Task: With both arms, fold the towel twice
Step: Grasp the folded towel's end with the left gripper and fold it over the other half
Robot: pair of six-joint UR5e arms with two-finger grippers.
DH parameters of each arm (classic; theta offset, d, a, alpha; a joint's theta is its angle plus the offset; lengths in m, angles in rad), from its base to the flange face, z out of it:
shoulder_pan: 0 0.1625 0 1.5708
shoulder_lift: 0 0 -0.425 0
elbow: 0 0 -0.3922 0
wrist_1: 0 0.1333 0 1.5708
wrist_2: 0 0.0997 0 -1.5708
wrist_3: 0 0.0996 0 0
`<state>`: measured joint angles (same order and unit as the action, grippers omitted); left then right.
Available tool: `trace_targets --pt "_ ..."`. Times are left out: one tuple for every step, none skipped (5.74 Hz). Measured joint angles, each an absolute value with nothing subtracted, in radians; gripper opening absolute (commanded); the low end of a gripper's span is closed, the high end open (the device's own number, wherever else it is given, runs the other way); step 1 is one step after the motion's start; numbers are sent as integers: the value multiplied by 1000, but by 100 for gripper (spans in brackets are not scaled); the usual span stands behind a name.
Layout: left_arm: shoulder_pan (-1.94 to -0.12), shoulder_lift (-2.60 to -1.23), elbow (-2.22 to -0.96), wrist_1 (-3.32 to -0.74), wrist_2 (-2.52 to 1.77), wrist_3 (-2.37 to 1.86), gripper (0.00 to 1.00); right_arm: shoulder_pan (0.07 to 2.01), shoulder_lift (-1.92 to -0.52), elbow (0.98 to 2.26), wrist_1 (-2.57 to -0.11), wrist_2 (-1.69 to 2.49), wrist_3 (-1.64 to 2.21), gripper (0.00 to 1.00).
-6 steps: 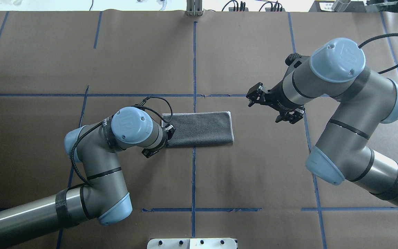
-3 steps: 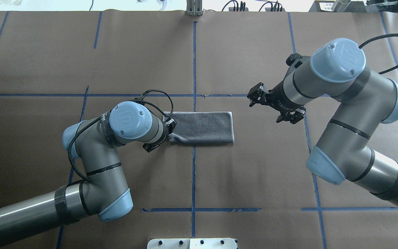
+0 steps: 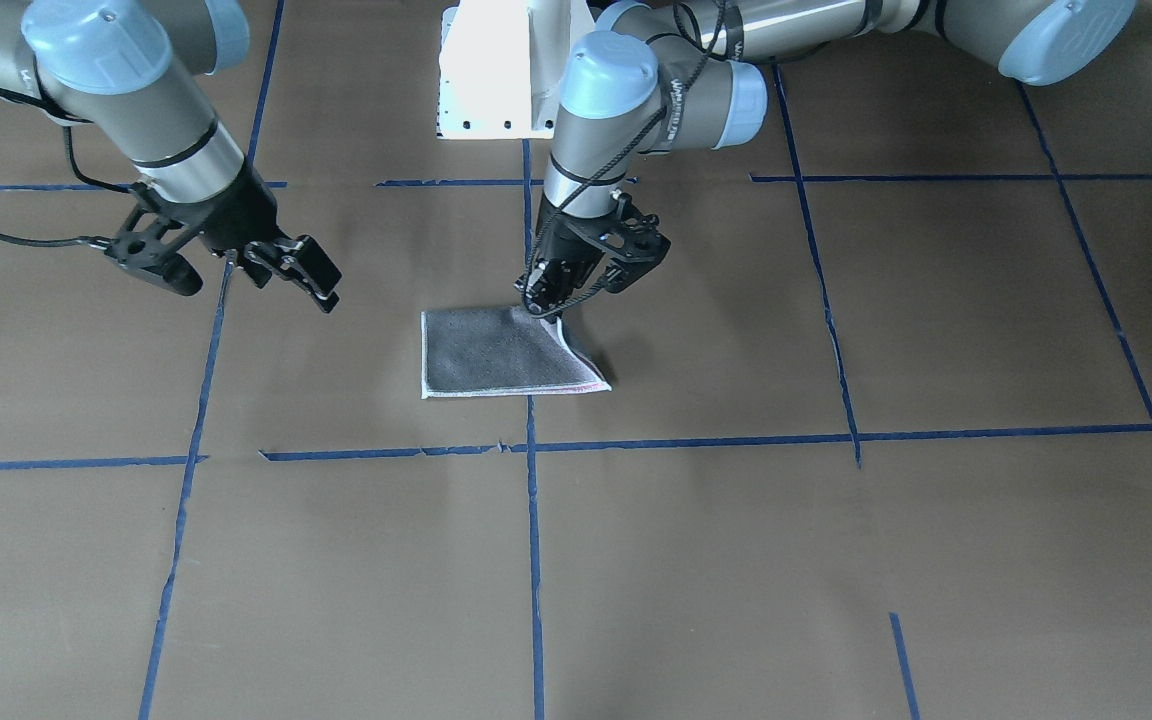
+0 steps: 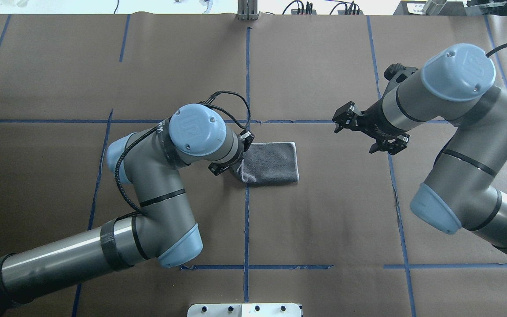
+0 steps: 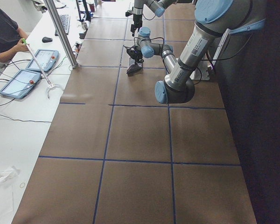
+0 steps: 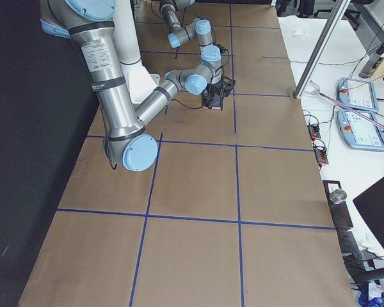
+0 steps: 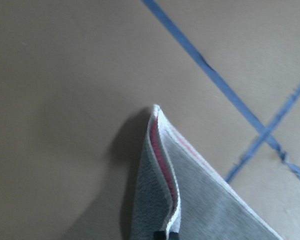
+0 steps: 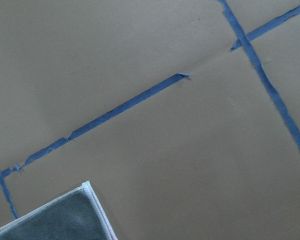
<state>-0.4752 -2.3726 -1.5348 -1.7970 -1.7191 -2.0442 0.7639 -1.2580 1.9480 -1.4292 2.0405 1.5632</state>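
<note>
Next, I release the towel's raised end with my left gripper on top of the towel's flat opposite end [image 3: 447, 352].
The towel [image 4: 275, 162] lies grey face up on the brown table, folded into a strip. Its pink inner face shows as a thin line in the left wrist view [image 7: 162, 160]. My left gripper [image 4: 236, 159] is shut on the towel's left end and holds that end lifted off the table, pulled toward the towel's right end. In the front-facing view the left gripper [image 3: 544, 300] pinches the raised corner above the towel [image 3: 486, 355]. My right gripper [image 4: 357, 137] is open and empty, hanging above the table left of the towel in the front-facing view [image 3: 241, 285]. The right wrist view shows one towel corner [image 8: 55, 220].
Blue tape lines [image 4: 246, 79] cross the brown paper table cover. The white pedestal base [image 3: 496, 70] stands at the robot's edge of the table. An operator [image 5: 2, 35] with tablets and a metal pole [image 5: 60, 32] are on the far side.
My left gripper has moved right, carrying the towel's left end up and over, so the towel looks shorter. My right arm has drawn back a little to the right, still open.
</note>
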Motion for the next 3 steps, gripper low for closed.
trace_targets --pt "-447 -2434 -1485 -1797 -1682 -2043 0 784 -1296 1967 -1430 2042 1524 100" --pt "-398 -2481 -1449 -1799 -1619 -2042 0 794 -1314 1971 -1430 2043 1506 100" --pt "-367 -2534 -1396 -1802 -1579 -2039 0 797 -1321 1971 -1430 2043 1500 100"
